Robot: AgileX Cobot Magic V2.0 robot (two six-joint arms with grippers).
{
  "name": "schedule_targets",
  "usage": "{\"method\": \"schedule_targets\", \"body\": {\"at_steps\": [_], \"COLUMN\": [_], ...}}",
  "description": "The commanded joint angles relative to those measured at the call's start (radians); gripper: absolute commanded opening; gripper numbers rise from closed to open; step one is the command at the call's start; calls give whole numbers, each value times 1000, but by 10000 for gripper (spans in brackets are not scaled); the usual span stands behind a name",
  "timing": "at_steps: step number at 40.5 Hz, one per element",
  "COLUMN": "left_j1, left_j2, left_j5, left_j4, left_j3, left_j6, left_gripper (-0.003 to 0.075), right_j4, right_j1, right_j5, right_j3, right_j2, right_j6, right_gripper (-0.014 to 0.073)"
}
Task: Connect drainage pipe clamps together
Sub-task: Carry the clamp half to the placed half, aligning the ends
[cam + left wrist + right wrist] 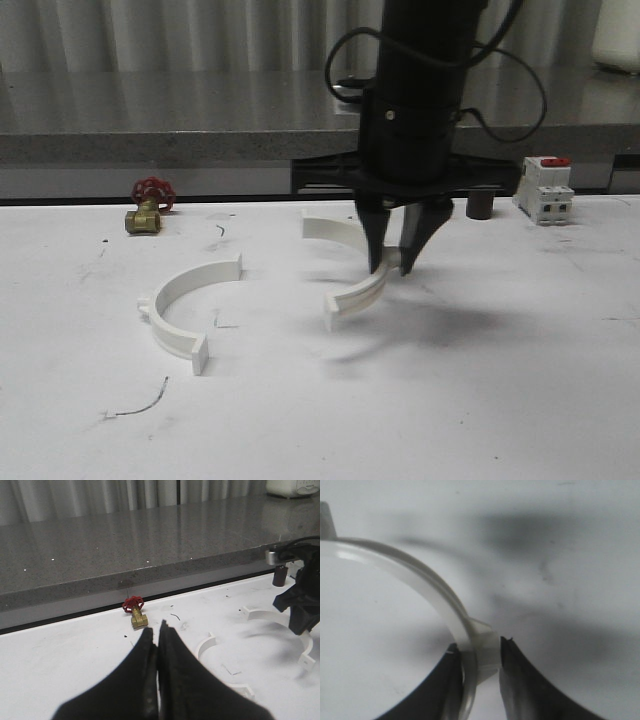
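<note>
Next, the right gripper releases the second clamp against the open side of the flat clamp (283, 311), ends meeting.
One white half-ring drainage pipe clamp is on the white table, and a second is held above it. One clamp (185, 300) lies flat at the left, its open side facing right; it also shows beside my left fingers (206, 645). My right gripper (391, 263) points straight down and is shut on the second clamp (358, 293) at the small ear on its outer curve. In the right wrist view that ear (484, 641) sits pinched between the fingers (516, 680), and the arc (422, 580) curves away. My left gripper (158, 632) hovers over the table, shut with nothing in it.
A brass valve with a red handwheel (148, 207) sits at the back left by the grey counter edge (200, 145). A white breaker with a red switch (545, 190) and a small dark cylinder (480, 205) stand at the back right.
</note>
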Motion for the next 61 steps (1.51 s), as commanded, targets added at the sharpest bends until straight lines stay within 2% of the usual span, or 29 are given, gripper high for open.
{"method": "schedule_targets", "body": {"at_steps": [1,14,22,61], "left_j1": [-9,-9,-9,-9], "left_j2": [9,9,9,9], "left_j5": [-71,-71,-71,-71], "left_j4": [8,8,8,8], "left_j3": [-26,-26,-26,-26], "left_j6": [-3,-3,-3,-3], "left_gripper": [-20,-20,-20,-20], "right_j4": [17,47,47,62], "right_j1": [26,80,81,82], "right_j5": [-5,31,25,-4], "right_j3": [-87,-209,-211,-211], "right_j2": [-4,101,106,130], "right_j6": [14,69,107,125], "right_gripper": [101,101,101,101]}}
